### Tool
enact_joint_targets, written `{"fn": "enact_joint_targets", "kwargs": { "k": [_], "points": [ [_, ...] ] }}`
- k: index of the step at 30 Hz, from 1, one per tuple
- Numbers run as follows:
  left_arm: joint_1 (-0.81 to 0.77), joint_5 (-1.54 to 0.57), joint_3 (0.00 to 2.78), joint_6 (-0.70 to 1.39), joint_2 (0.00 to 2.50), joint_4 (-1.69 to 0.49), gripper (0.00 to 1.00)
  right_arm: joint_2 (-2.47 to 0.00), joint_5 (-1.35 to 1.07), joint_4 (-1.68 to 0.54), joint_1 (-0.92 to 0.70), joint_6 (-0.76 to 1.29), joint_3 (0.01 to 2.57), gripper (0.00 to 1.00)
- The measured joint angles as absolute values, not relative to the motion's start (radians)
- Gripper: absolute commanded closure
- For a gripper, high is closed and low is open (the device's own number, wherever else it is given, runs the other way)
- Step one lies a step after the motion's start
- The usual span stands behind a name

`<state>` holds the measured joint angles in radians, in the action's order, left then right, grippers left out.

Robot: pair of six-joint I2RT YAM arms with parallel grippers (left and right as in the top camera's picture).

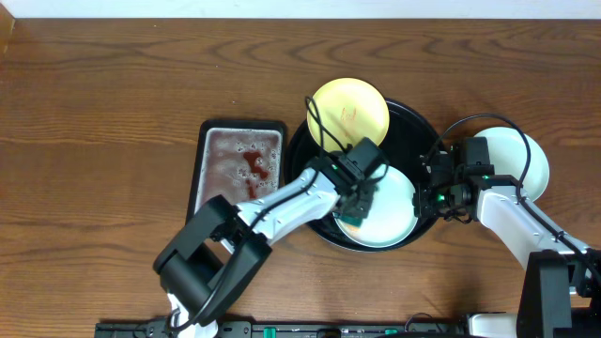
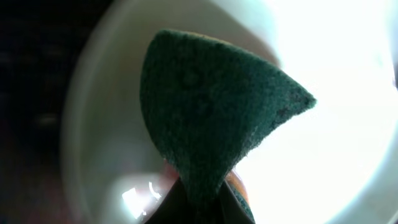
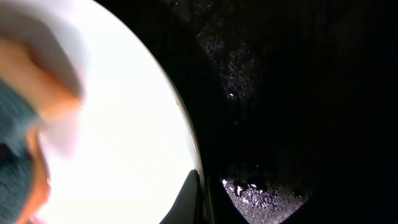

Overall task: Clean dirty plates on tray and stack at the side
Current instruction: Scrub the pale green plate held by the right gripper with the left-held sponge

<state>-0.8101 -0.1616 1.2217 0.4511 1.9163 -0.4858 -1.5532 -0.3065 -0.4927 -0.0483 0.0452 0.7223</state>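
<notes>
The robot's left gripper should release the green sponge on the red smears in the small grey metal tray (image 1: 246, 187).
On the black tray (image 1: 406, 141) lies a pale mint plate (image 1: 394, 202). My left gripper (image 1: 360, 202) is shut on a green sponge (image 2: 211, 112) and presses it onto that plate's left part (image 2: 323, 124). A faint reddish smear shows beside the sponge. My right gripper (image 1: 430, 199) is shut on the same plate's right rim (image 3: 198, 168); the rim runs between its fingers (image 3: 186, 202). A pale yellow plate (image 1: 349, 113) rests on the tray's far left rim. Another pale plate (image 1: 521, 160) lies on the table to the right of the tray.
A small rectangular grey metal tray (image 1: 239, 164) with suds and red smears stands left of the black tray. Both arms reach in from the near edge. Brown wooden table (image 1: 94, 113) surrounds everything.
</notes>
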Motion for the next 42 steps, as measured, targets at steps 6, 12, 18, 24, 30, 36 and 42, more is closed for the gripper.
{"fn": "enact_joint_targets", "kwargs": {
  "k": [6, 12, 18, 24, 30, 36, 42],
  "points": [
    [-0.789, -0.159, 1.221, 0.430, 1.858, -0.417, 0.92, -1.553, -0.305, -0.491, -0.048, 0.045, 0.722, 0.99],
    [-0.828, -0.181, 1.221, 0.464, 1.854, -0.324, 0.92, -1.553, -0.302, -0.490, -0.048, 0.045, 0.722, 0.99],
    [-0.889, -0.191, 1.221, 0.478, 1.924, -0.292, 0.92, -1.553, -0.302, -0.490, -0.048, 0.046, 0.722, 0.99],
    [-0.888, -0.192, 1.225, 0.461, 1.954, -0.339, 0.92, -1.553, -0.302, -0.492, -0.048, 0.046, 0.722, 0.99],
    [-0.831, -0.178, 1.234, 0.424, 1.945, -0.432, 0.92, -1.553, -0.307, -0.494, -0.048, 0.046, 0.722, 0.99],
    [-0.751, -0.189, 1.230, 0.370, 1.889, -0.471, 0.92, -1.553, -0.308, -0.490, -0.048, 0.049, 0.722, 0.99],
    [-0.717, -0.154, 1.230, 0.342, 1.689, -0.561, 0.92, -1.553, -0.305, -0.490, -0.048, 0.049, 0.722, 0.99]
  ]
}}
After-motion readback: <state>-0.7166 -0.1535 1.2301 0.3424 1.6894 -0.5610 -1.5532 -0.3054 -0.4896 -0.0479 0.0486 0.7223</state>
